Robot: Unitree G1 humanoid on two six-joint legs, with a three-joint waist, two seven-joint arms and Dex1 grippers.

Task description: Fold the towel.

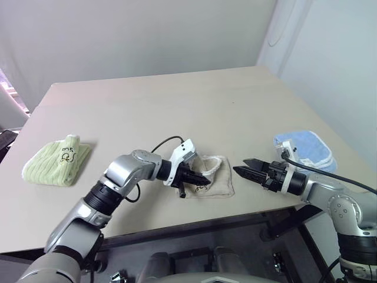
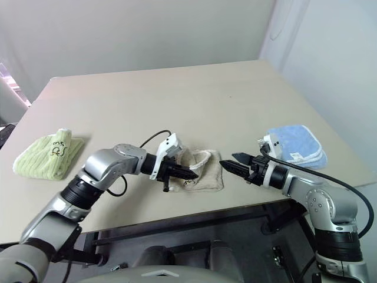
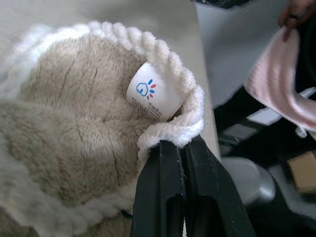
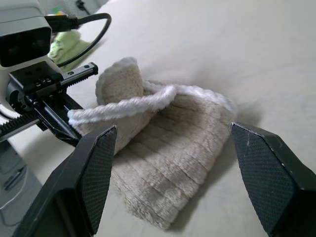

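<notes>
The beige towel's corded edge curls up short of the layer below. My left gripper will let go of the towel's corner, take hold again of the towel's flap (image 1: pixel 202 187) and square it.
The beige towel (image 1: pixel 217 181) with white corded edging lies partly folded near the table's front edge. My left gripper (image 1: pixel 203 175) is shut on its white corded edge (image 3: pixel 173 133), holding that edge lifted and curled over the rest of the towel (image 4: pixel 168 148). A small white label (image 3: pixel 153 94) shows inside the curl. My right gripper (image 1: pixel 240 166) hovers just right of the towel, open, with nothing between its fingers (image 4: pixel 96 168); it points at the towel, apart from it.
A folded light green towel (image 1: pixel 58 162) lies at the left of the table (image 1: pixel 177 106). A folded light blue towel (image 1: pixel 306 147) lies at the right edge, behind my right arm. Off the table, a person's hand (image 3: pixel 296 10) holds a pink cloth (image 3: pixel 276 79).
</notes>
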